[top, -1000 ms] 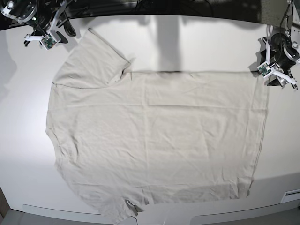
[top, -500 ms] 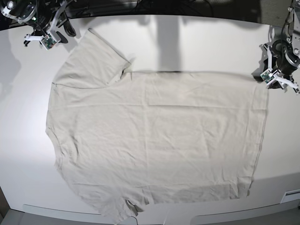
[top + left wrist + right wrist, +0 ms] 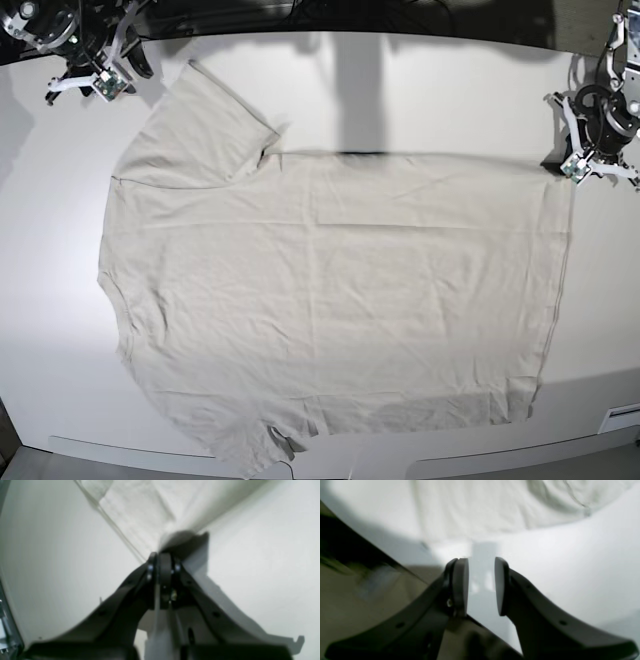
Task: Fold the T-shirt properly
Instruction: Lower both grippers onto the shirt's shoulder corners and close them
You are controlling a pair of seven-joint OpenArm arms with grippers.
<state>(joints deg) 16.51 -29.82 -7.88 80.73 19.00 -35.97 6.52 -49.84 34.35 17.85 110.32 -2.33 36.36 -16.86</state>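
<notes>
My right gripper is going to close on the neck-side edge [image 3: 126, 160] [image 3: 560, 521] of the T-shirt's near sleeve, beside the shoulder seam.
The off-white T-shirt [image 3: 330, 290] lies spread flat on the white table [image 3: 430, 90], with its neck to the left and its hem to the right. My left gripper [image 3: 578, 163] is at the far right hem corner. In the left wrist view its jaws [image 3: 162, 558] are closed, and the hem corner [image 3: 140, 517] runs up into the tips. My right gripper [image 3: 78, 80] is just off the far sleeve [image 3: 195, 120], over bare table. In the right wrist view it [image 3: 481, 562] is open by a narrow gap and empty, with the shirt [image 3: 482, 507] ahead of it.
The table's front edge [image 3: 330, 462] runs just below the near sleeve. A dark gap lies beyond the table's far edge [image 3: 330, 20]. Bare table surrounds the shirt on the left [image 3: 50, 250] and right [image 3: 605, 280].
My left gripper has dropped slightly and closed at the hem corner. My right gripper has drifted slightly toward the far left. The shirt lies as before.
</notes>
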